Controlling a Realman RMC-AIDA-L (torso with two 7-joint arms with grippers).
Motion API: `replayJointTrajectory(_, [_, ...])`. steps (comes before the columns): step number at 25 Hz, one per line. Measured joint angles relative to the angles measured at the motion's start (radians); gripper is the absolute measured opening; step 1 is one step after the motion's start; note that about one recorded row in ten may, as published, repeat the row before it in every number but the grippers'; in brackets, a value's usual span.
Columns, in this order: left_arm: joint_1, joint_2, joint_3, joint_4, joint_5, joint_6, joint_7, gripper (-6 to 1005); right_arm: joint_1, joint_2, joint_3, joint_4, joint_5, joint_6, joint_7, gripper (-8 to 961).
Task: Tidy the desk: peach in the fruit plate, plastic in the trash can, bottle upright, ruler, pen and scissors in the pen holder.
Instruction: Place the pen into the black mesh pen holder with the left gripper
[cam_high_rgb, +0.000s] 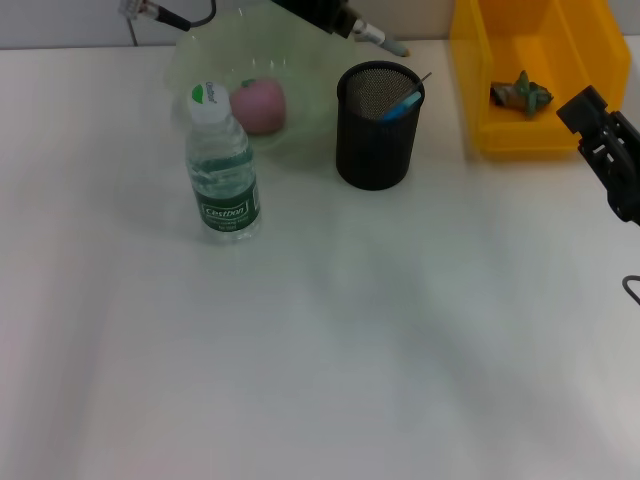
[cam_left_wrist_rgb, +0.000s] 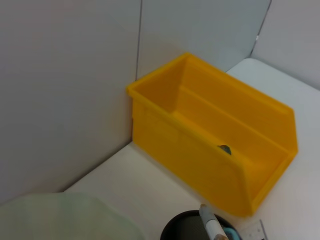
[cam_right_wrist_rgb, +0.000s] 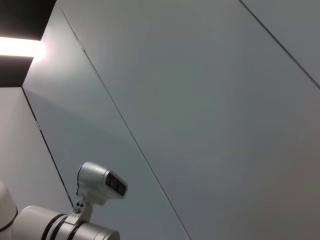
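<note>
My left gripper needs to let go of the grey pen inside the black pen holder's rim (cam_high_rgb: 353, 97), at the part that is nearest the green fruit plate.
A grey pen (cam_high_rgb: 377, 37) sticks out of my left gripper (cam_high_rgb: 338, 17) at the table's far edge, its tip just above the rim of the black mesh pen holder (cam_high_rgb: 376, 126). The left wrist view shows the same pen (cam_left_wrist_rgb: 212, 227) over the holder's mouth (cam_left_wrist_rgb: 186, 229). Something blue (cam_high_rgb: 404, 104) leans inside the holder. The pink peach (cam_high_rgb: 259, 105) lies in the translucent green fruit plate (cam_high_rgb: 300, 70). In front of the plate the clear bottle (cam_high_rgb: 222, 165) stands upright. A crumpled piece of plastic (cam_high_rgb: 520, 93) lies in the yellow bin (cam_high_rgb: 478, 90). My right gripper (cam_high_rgb: 606, 150) hangs at the right edge.
The yellow bin (cam_left_wrist_rgb: 200, 150) stands against the back wall, right of the pen holder. A cable (cam_high_rgb: 160, 14) runs along the far right edge. The right wrist view holds only wall, a bright ceiling light and part of the robot's body.
</note>
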Motion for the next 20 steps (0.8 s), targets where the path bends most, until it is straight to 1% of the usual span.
replayJointTrajectory(14, [-0.001, 0.001, 0.015, 0.006, 0.054, 0.017, -0.003, 185, 0.016, 0.001, 0.004, -0.009, 0.000, 0.044, 0.000, 318])
replayJointTrajectory(20, [-0.002, 0.001, 0.054, -0.013, 0.060, 0.012, 0.005, 189, 0.022, 0.001, 0.005, -0.017, 0.000, 0.053, 0.000, 318])
